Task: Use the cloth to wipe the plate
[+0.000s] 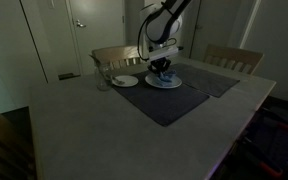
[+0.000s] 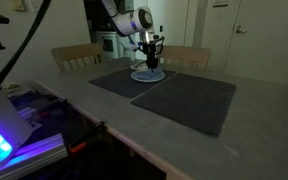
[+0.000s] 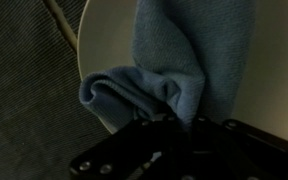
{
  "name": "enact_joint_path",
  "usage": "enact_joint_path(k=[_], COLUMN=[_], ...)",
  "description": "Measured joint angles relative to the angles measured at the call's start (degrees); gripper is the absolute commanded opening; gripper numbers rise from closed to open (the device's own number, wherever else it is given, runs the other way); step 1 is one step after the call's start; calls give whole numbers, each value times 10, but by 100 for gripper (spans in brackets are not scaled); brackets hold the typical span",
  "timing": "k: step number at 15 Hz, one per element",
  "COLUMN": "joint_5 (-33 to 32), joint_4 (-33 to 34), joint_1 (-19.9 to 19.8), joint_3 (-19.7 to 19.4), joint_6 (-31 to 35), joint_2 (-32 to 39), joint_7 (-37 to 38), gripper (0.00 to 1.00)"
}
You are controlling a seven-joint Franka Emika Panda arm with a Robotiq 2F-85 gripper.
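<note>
My gripper is going to let go of the blue cloth across the dark placemat's edge (image 1: 133, 104), on the side of bare table near the small plate.
A blue cloth (image 3: 179, 60) lies bunched on a pale plate (image 3: 104, 45) in the wrist view. My gripper (image 3: 179, 122) is shut on the cloth and presses it down onto the plate. In both exterior views the gripper (image 1: 162, 68) (image 2: 150, 62) stands over the plate (image 1: 174, 83) (image 2: 139, 76), which sits on a dark placemat at the far side of the table. The cloth shows under the fingers (image 1: 163, 76) (image 2: 150, 72).
A second small plate (image 1: 125, 81) lies on the edge of the placemat (image 1: 159, 100), and a glass (image 1: 104, 83) stands beside it. Another dark placemat (image 2: 189, 100) lies nearer. Wooden chairs (image 1: 234, 58) (image 2: 76, 55) stand behind the table. The table edge (image 1: 249, 125) is close by.
</note>
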Motion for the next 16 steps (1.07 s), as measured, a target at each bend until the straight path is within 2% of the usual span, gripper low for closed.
enact_joint_path(k=[5, 9, 16], joint_5=[74, 95, 134], joint_4=[0, -1, -20], joint_1=[-26, -20, 2], joint_3=[25, 48, 103], joint_6=[-5, -16, 32], joint_2=[-8, -16, -63], joint_7=[-74, -92, -140], gripper=[2, 2, 2])
